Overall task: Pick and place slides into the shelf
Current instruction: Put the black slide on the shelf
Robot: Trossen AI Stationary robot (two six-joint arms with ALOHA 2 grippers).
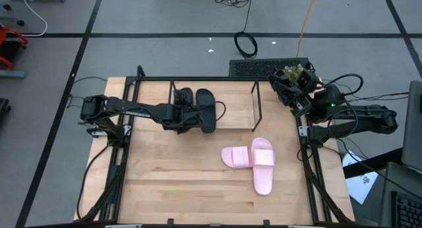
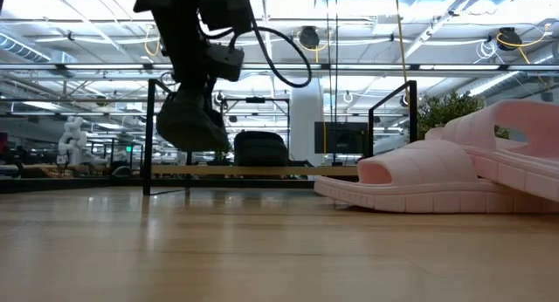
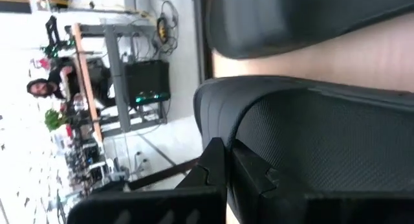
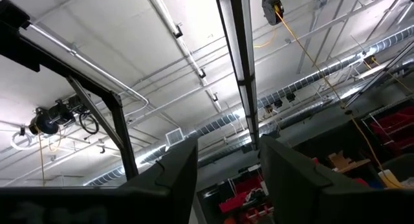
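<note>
The robot's left gripper needs to let go of the black slide on the shelf board (image 1: 185, 109), close beside the second black slide.
My left gripper (image 1: 179, 116) reaches over the shelf (image 1: 231, 103), a low black rod rack with a light wooden board, and is shut on a black slide (image 2: 188, 123). A second black slide (image 1: 206, 109) lies sole down on the shelf board just beside it, toward the table's right. The pink pair (image 1: 254, 161) lies on the table in front of the shelf; one pink slide (image 1: 234, 155) lies crosswise against the other (image 1: 264, 169). My right gripper (image 4: 226, 185) waits raised at the table's right edge, open, pointing up at the ceiling. My left gripper pinches the black slide by an edge (image 3: 223, 136) between its two fingers (image 3: 210, 175). The fingers come from the table's left, slanting down. The slide hangs tilted below the gripper (image 2: 196, 88), clear of the shelf board (image 2: 288, 171).
Upright black rods of the shelf (image 2: 412, 127) stand at its ends. Black frame rails (image 1: 310, 169) run along the table's left and right edges. Bare wooden table (image 1: 171, 182) lies in front of the shelf, left of the pink pair.
</note>
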